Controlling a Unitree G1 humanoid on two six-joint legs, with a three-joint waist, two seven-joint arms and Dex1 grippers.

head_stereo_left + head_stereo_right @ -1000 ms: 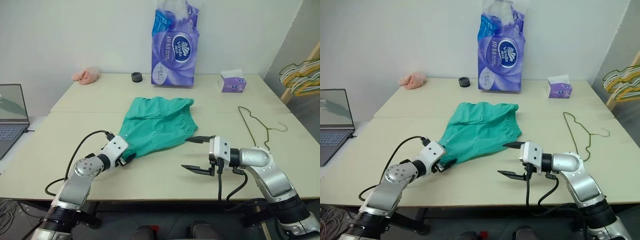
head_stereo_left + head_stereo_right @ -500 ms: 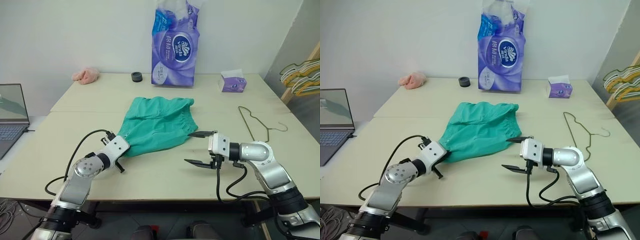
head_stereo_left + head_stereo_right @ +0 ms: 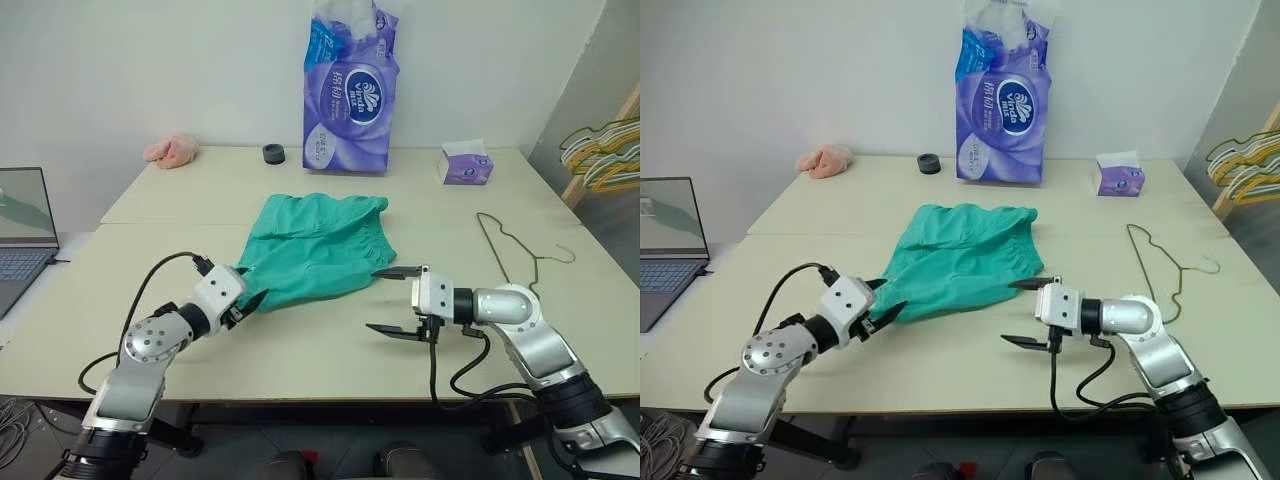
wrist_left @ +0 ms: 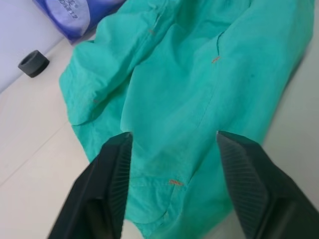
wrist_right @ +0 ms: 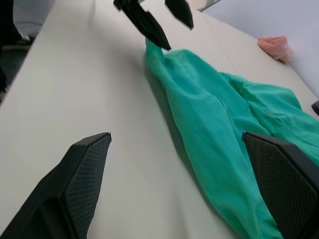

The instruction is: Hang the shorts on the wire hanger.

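Note:
The teal-green shorts have folds bunched across them, so next my left gripper takes the near hem corner (image 3: 254, 287) and my right gripper the waistband, to spread them before hanging.
The teal-green shorts (image 3: 318, 245) lie flat in the middle of the table, waistband to the right. My left gripper (image 3: 247, 292) hovers open just over their near left hem corner; the left wrist view has the cloth (image 4: 199, 74) spread beyond its two parted fingers (image 4: 112, 184). My right gripper (image 3: 372, 300) stands open, jaws wide, pointing left just off the shorts' near right edge, nothing between its fingers. The wire hanger (image 3: 512, 250) lies flat on the table to the right, beyond my right arm, untouched.
A tall purple tissue pack (image 3: 350, 85), a small tissue box (image 3: 465, 163), a black ring (image 3: 273, 153) and a pink cloth (image 3: 172, 150) sit along the table's back. A laptop (image 3: 22, 225) stands at the left; bunched yellow and green hangers (image 3: 600, 150) hang at the right.
My left gripper shut at the shorts' hem corner half a second ago, then opened and rose a little. The shorts lie as before. My right gripper stayed open and hardly moved.

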